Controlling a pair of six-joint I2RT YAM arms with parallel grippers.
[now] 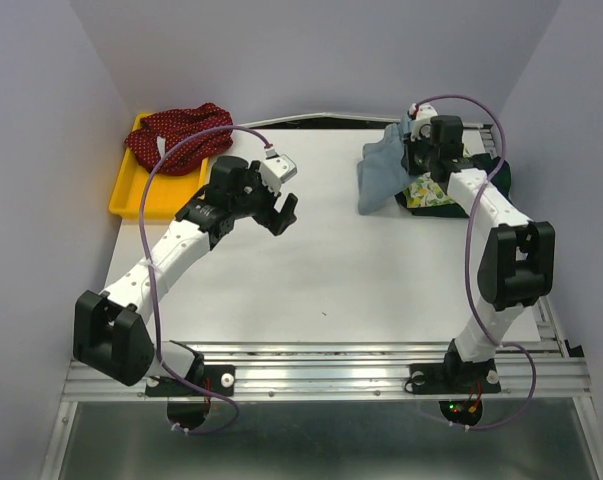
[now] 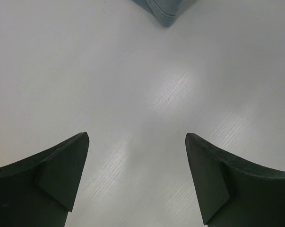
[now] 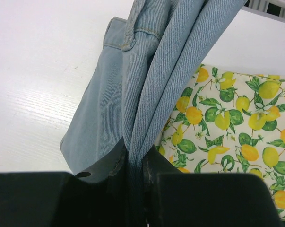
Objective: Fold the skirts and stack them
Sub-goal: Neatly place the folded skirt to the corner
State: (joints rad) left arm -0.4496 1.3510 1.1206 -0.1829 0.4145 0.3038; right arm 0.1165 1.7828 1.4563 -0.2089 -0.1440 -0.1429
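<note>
Next, my right gripper lays the light-blue denim skirt on top of the lemon-print skirt (image 1: 446, 167) (image 3: 260, 116).
My right gripper (image 1: 418, 158) is shut on the light-blue denim skirt (image 1: 383, 170) and holds it lifted at the back right of the table; the cloth hangs down from the jaws (image 3: 151, 85). Under it lies the lemon-print skirt (image 3: 232, 123), also in the top view (image 1: 429, 195), on top of a dark green skirt (image 1: 499, 178). The red white-dotted skirt (image 1: 181, 133) is bunched in the yellow tray (image 1: 131, 190) at the back left. My left gripper (image 1: 283, 214) is open and empty above the bare table; a denim corner (image 2: 162, 12) shows far ahead of it.
The white table (image 1: 311, 270) ends at a metal rail at the near edge. Grey walls close in the left, back and right sides. Purple cables loop off both arms.
</note>
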